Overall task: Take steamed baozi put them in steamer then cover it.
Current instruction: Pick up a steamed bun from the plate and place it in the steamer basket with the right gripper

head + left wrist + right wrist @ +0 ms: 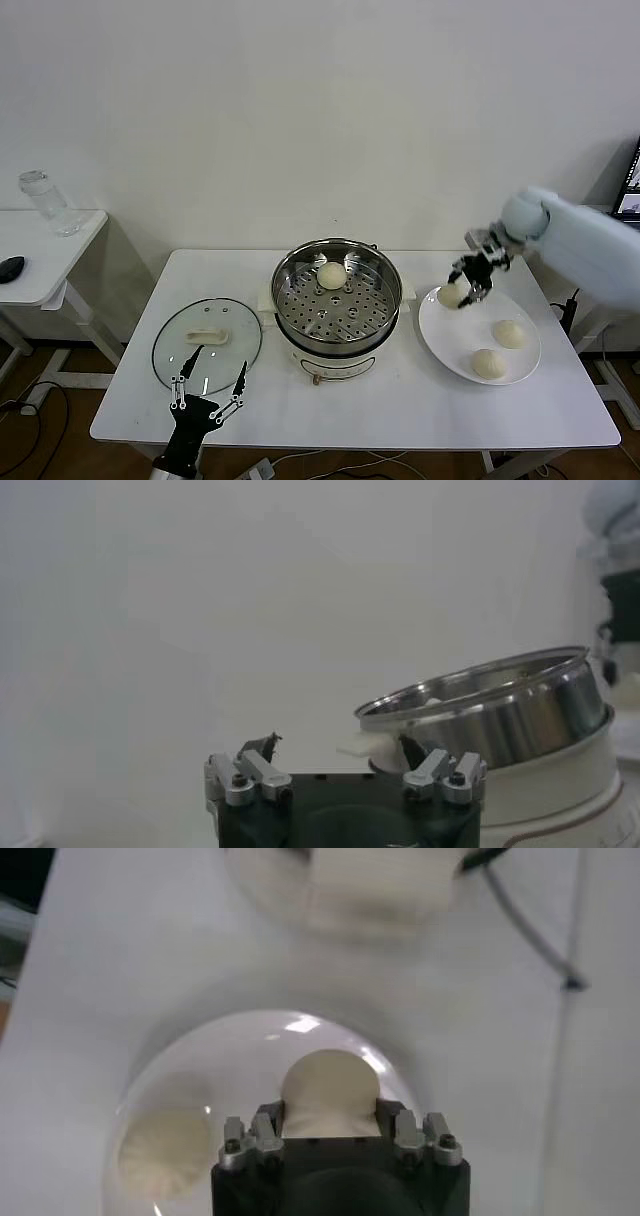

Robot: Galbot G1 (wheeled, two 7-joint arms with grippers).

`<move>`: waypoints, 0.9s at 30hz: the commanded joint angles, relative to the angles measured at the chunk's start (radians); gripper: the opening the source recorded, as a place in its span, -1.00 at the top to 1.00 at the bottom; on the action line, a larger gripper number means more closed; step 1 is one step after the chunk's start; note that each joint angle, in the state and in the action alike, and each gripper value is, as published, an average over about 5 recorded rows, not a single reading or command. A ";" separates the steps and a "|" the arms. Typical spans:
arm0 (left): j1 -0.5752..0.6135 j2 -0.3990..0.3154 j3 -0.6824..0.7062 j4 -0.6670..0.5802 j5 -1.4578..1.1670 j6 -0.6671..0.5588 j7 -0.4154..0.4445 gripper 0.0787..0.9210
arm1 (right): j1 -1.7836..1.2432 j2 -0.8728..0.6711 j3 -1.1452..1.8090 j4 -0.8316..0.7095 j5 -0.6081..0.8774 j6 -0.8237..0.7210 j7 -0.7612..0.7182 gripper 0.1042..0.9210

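My right gripper should release the baozi on the steamer's bottom at the side (304, 305) closest to the glass cover.
The steamer (337, 306) stands mid-table with one baozi (330, 275) on its perforated floor. My right gripper (455, 293) is shut on a second baozi (451, 294) at the left edge of the white plate (436, 322); the wrist view shows this baozi (330, 1093) between the fingers. Two more baozi (509, 333) (488, 363) lie on the plate; one shows in the right wrist view (165, 1148). The glass cover (207, 345) lies flat on the table left of the steamer. My left gripper (208, 392) is open, raised at the front edge beside the cover. The steamer rim shows in the left wrist view (480, 695).
A side table (40, 255) at the far left holds a glass jar (45, 202) and a dark object (10, 267). A monitor edge (630, 190) and cables (565, 305) are at the far right. The wall is close behind the table.
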 commanded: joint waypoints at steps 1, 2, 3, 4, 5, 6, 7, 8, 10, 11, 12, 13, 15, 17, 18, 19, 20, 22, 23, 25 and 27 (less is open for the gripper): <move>-0.007 0.002 0.010 -0.006 0.000 0.004 -0.005 -0.77 | 0.350 0.153 -0.218 0.174 0.234 -0.109 -0.059 -0.30; -0.008 0.003 0.011 -0.007 0.000 0.005 -0.006 -0.77 | 0.355 0.173 -0.232 0.188 0.255 -0.122 -0.044 -0.30; -0.009 0.003 0.011 -0.008 0.000 0.005 -0.006 -0.77 | 0.357 0.193 -0.247 0.204 0.279 -0.139 -0.022 -0.30; -0.010 0.003 0.011 -0.009 0.000 0.005 -0.007 -0.77 | 0.354 0.215 -0.260 0.218 0.301 -0.155 0.001 -0.30; -0.012 0.004 0.011 -0.010 0.000 0.006 -0.008 -0.77 | 0.348 0.236 -0.271 0.229 0.322 -0.170 0.023 -0.30; -0.013 0.004 0.010 -0.010 0.000 0.006 -0.008 -0.77 | 0.341 0.256 -0.280 0.238 0.337 -0.186 0.045 -0.29; -0.014 0.004 0.009 -0.011 -0.001 0.007 -0.009 -0.77 | 0.330 0.279 -0.289 0.244 0.350 -0.200 0.069 -0.29; -0.016 0.004 0.008 -0.012 -0.001 0.007 -0.010 -0.77 | 0.318 0.299 -0.294 0.246 0.358 -0.212 0.088 -0.29; -0.018 0.004 0.005 -0.012 -0.002 0.007 -0.012 -0.77 | 0.293 0.338 -0.305 0.242 0.369 -0.235 0.124 -0.29; -0.019 0.003 0.003 -0.012 -0.002 0.007 -0.012 -0.77 | 0.278 0.358 -0.310 0.238 0.374 -0.246 0.142 -0.29; -0.019 0.003 0.002 -0.012 -0.002 0.007 -0.013 -0.77 | 0.266 0.376 -0.316 0.233 0.376 -0.255 0.160 -0.29; -0.020 0.003 0.001 -0.012 -0.003 0.007 -0.013 -0.77 | 0.253 0.393 -0.320 0.228 0.378 -0.265 0.178 -0.28; -0.021 0.003 0.000 -0.010 -0.003 0.007 -0.015 -0.77 | 0.229 0.423 -0.327 0.218 0.378 -0.279 0.216 -0.28; -0.022 0.002 0.000 -0.009 -0.003 0.008 -0.016 -0.77 | 0.205 0.449 -0.331 0.209 0.380 -0.294 0.254 -0.28; -0.023 0.001 0.000 -0.009 -0.003 0.008 -0.017 -0.77 | 0.194 0.460 -0.333 0.206 0.381 -0.301 0.273 -0.28; -0.023 0.000 0.001 -0.009 -0.003 0.008 -0.017 -0.77 | 0.183 0.470 -0.334 0.203 0.382 -0.308 0.290 -0.28; -0.024 -0.001 0.001 -0.008 -0.003 0.008 -0.018 -0.77 | 0.171 0.481 -0.335 0.198 0.382 -0.314 0.305 -0.28; -0.024 -0.002 0.002 -0.008 -0.003 0.008 -0.019 -0.77 | 0.149 0.498 -0.334 0.189 0.379 -0.322 0.326 -0.28; -0.024 -0.002 0.001 -0.008 -0.003 0.008 -0.019 -0.77 | 0.138 0.505 -0.334 0.182 0.376 -0.325 0.333 -0.28; -0.023 -0.002 0.000 -0.009 -0.003 0.007 -0.019 -0.77 | 0.121 0.517 -0.334 0.170 0.371 -0.328 0.340 -0.28; -0.022 -0.002 -0.003 -0.008 -0.003 0.006 -0.020 -0.77 | 0.108 0.526 -0.336 0.159 0.367 -0.329 0.344 -0.28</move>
